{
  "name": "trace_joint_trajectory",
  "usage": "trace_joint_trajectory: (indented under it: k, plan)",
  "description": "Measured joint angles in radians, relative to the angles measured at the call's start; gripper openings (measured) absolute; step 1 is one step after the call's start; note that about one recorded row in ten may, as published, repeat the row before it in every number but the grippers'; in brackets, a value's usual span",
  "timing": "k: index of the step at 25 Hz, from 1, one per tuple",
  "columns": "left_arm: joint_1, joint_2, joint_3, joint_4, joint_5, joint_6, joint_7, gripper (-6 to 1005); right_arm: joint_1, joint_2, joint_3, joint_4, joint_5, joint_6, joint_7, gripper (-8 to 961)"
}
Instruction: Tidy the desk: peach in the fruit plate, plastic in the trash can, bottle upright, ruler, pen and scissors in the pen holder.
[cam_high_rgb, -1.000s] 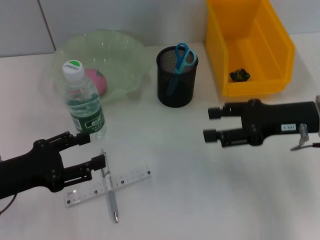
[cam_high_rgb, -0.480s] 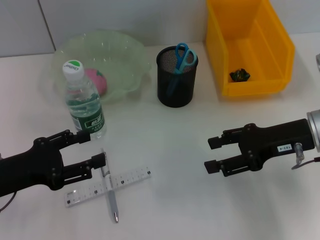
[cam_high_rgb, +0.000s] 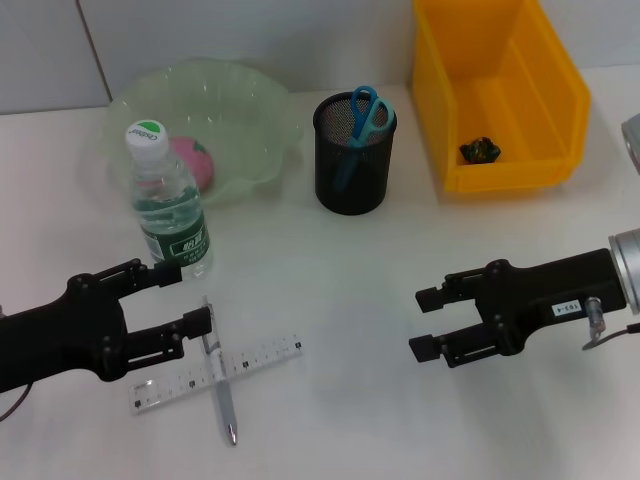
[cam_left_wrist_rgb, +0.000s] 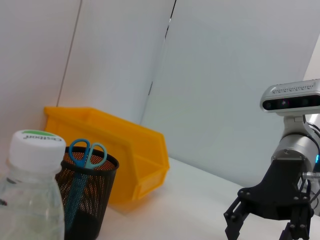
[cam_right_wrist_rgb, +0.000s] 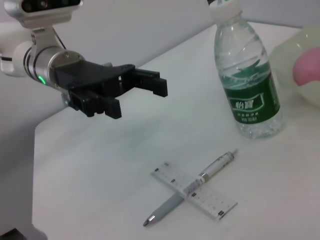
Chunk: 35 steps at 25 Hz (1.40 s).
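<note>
The ruler's bare part (cam_high_rgb: 252, 360) between the pen and the ruler's end nearer my right gripper needs to be gripped by my left gripper.
The bottle (cam_high_rgb: 168, 205) stands upright by the fruit plate (cam_high_rgb: 250, 85), which holds the peach (cam_high_rgb: 195, 160). The scissors (cam_high_rgb: 365, 110) stick out of the black mesh pen holder (cam_high_rgb: 352, 165). A dark crumpled piece of plastic (cam_high_rgb: 480, 150) lies in the yellow trash can (cam_high_rgb: 500, 90). On the desk (cam_high_rgb: 330, 280) the ruler lies across the pen (cam_high_rgb: 265, 355). My left gripper (cam_high_rgb: 188, 297) is open just in front of the bottle, at the pen's upper end. At mid-right my right gripper (cam_high_rgb: 422, 322) hovers open and holds nothing.
The left wrist view shows the bottle (cam_left_wrist_rgb: 30, 200), pen holder (cam_left_wrist_rgb: 92, 200), trash can (cam_left_wrist_rgb: 130, 150) and the right gripper (cam_left_wrist_rgb: 265, 225) farther off. The right wrist view shows the left gripper (cam_right_wrist_rgb: 140, 97), pen (cam_right_wrist_rgb: 170, 202), ruler (cam_right_wrist_rgb: 220, 205) and bottle (cam_right_wrist_rgb: 247, 95).
My right gripper has drawn back from the pen holder's side toward the desk's front edge, staying open. The left arm and all objects have not moved.
</note>
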Motion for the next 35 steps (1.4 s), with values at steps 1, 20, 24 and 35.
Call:
trace_joint_trajectory:
  k: [1,20,24,35]
  plan:
    - [0.000,0.001,0.003,0.000,0.000,0.001,0.000,797,-0.001,0.000,0.000,0.000,-0.002,0.000,0.000,767]
    - [-0.100,-0.032,0.064,0.307,0.255,0.046,-0.298,796,-0.007,-0.004,0.002,-0.002,-0.028,0.013,0.006,766]
    - [-0.148,-0.032,0.124,0.414,0.359,0.034,-0.397,796,-0.003,-0.008,0.003,-0.002,-0.028,0.013,0.012,767]
    - [-0.285,-0.037,0.365,0.549,0.645,-0.061,-0.608,796,0.010,-0.009,0.007,-0.014,-0.042,0.017,0.028,766]
